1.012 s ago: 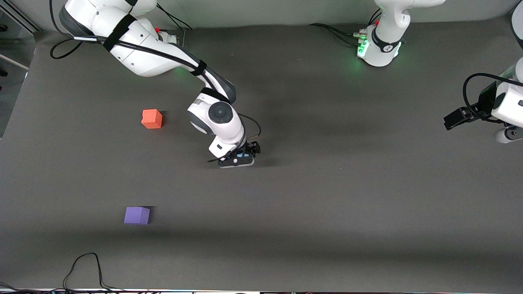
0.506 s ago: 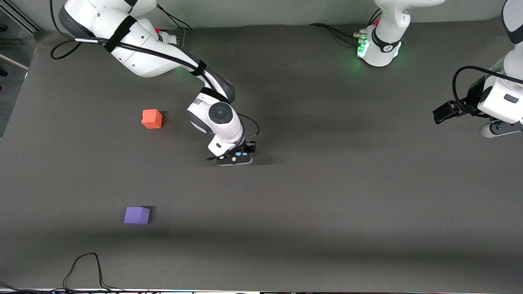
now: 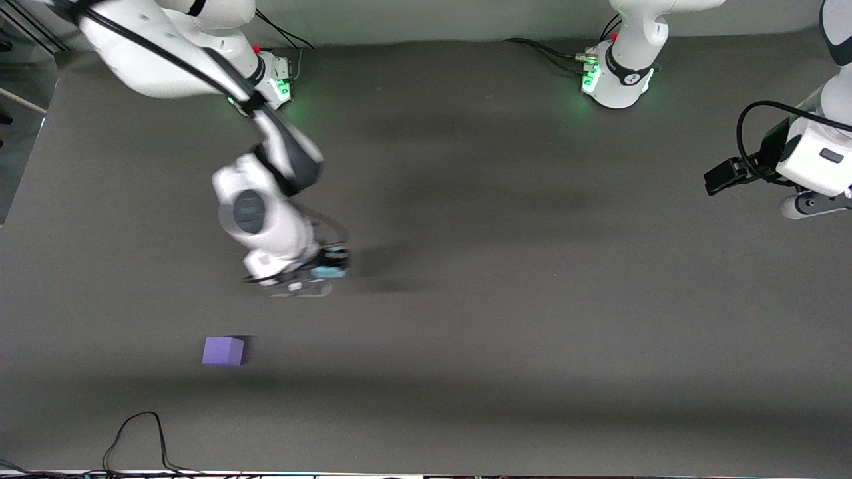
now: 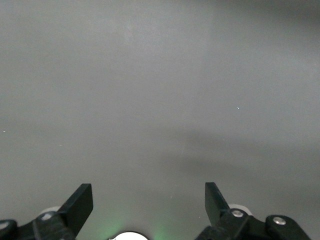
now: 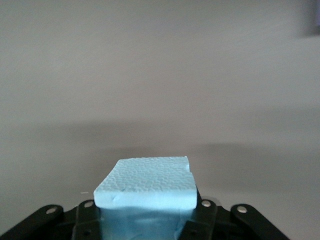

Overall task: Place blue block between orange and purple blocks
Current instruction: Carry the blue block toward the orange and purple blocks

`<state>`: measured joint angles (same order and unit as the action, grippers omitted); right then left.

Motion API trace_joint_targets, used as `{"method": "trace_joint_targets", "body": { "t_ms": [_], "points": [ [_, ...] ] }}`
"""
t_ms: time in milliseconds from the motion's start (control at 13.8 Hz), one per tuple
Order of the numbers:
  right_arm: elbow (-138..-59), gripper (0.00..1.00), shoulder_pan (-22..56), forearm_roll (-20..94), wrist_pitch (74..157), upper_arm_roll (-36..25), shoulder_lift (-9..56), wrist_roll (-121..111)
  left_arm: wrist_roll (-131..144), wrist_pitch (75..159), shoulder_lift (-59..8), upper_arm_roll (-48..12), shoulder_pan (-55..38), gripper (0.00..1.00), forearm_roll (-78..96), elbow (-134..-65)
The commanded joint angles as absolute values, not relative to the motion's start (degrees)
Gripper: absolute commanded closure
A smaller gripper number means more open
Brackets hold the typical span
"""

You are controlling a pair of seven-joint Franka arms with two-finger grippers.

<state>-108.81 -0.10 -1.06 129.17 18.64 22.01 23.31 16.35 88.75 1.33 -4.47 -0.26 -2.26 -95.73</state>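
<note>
The blue block, now up over the bare mat, will be released by my right gripper on the mat point(image 3: 243, 272) short of the purple block, at a spot halfway toward the orange block.
My right gripper point(image 3: 318, 275) is up in the air, shut on the light blue block point(image 3: 327, 271), over the bare mat between the middle of the table and the right arm's end. In the right wrist view the blue block point(image 5: 147, 187) fills the space between the jaws, with a small notch on one edge. The purple block point(image 3: 223, 350) lies on the mat nearer the front camera than the gripper. The orange block is hidden under the right arm. My left gripper point(image 4: 148, 194) is open and empty, and its arm waits at the left arm's end.
The grey mat point(image 3: 532, 299) covers the table. A black cable loop point(image 3: 140, 432) lies at the mat's edge nearest the front camera. The arm bases point(image 3: 616, 76) with green lights stand along the edge farthest from it.
My right gripper has lifted and swung toward the right arm's end with the blue block, and its arm now covers the orange block. The left arm has shifted a little.
</note>
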Motion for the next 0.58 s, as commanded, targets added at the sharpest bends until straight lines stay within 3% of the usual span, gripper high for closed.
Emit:
{"method": "trace_joint_targets", "body": {
  "t_ms": [0, 217, 506],
  "points": [
    [-118.54, 0.94, 1.58, 4.83, 131.47, 7.94, 14.77, 14.52, 15.29, 87.54, 1.67, -4.75, 0.26, 0.00, -1.49, -95.36],
    [-126.98, 0.94, 1.67, 4.83, 147.07, 5.71, 18.70, 13.01, 15.29, 86.84, 1.67, -4.75, 0.35, 0.00, -1.49, -95.45],
    [-127.09, 0.94, 1.67, 4.66, 152.23, 4.75, 23.12, 10.99, 15.29, 85.69, 1.67, -4.57, 0.35, 0.00, -1.41, -95.36]
  ]
}}
